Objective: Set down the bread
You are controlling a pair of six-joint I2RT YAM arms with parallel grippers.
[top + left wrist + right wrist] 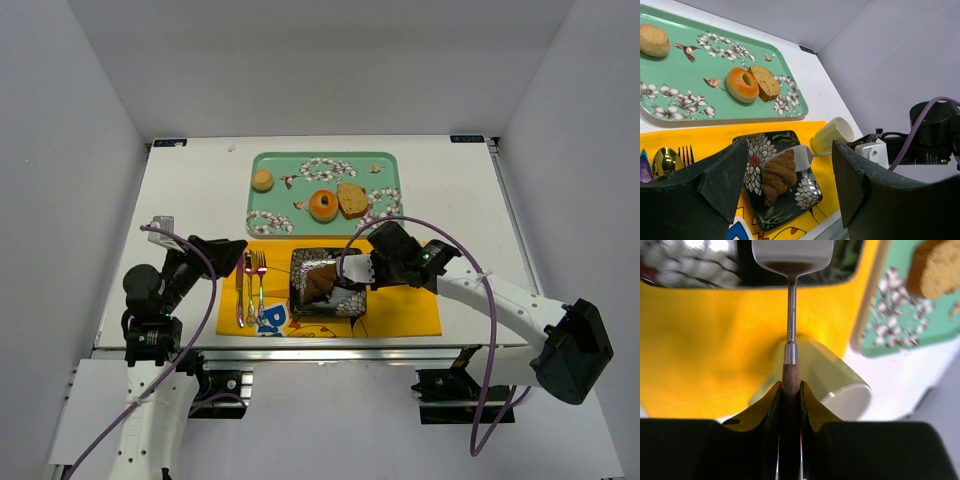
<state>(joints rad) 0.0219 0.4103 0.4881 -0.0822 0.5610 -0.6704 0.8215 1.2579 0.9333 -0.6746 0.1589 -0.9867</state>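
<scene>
My right gripper should set the spatula down on the white table point(465, 237) between the green tray and the wall by that arm.
The bread point(320, 283), a dark brown croissant-like pastry, lies on a black floral plate point(347, 306) on the yellow mat; it also shows in the left wrist view point(776, 176). My right gripper point(370, 268) is shut on the wooden handle of a metal spatula point(791, 375). The spatula blade point(801, 156) rests against the right side of the bread over the plate point(807, 192). My left gripper point(236, 250) is open and empty, held to the left of the plate above the cutlery.
A green tray point(252, 200) at the back holds a ring donut point(323, 205), a tan bread slice point(352, 200) and a round bun point(262, 180). Cutlery point(250, 285) lies on the mat's left. A pale mug point(832, 134) stands upright under the right gripper.
</scene>
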